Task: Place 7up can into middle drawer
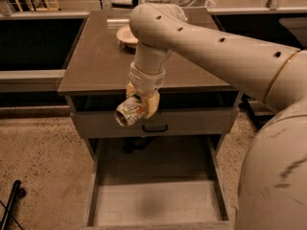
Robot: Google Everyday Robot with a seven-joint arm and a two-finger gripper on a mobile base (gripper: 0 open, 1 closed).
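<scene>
I need to use my gripper to set the 7up can down near the middle of the open drawer's grey bottom [176,175]. It now hangs well above the drawer floor.
My gripper [136,107] is shut on the 7up can [128,112], a white-and-green printed can held on its side with a silver end facing the camera. It hangs in front of the grey drawer front with the black handle [154,127], just below the cabinet's top edge. The middle drawer [156,202] is pulled out below, wide and shallow with a pale grey floor, and a small dark object lies at its back. The can is well above the drawer floor, over its back left part.
A cream round bowl [126,34] stands on the brown cabinet top [96,61] behind the arm. My large arm fills the right side of the view. A dark object [12,202] lies on the speckled floor at the lower left.
</scene>
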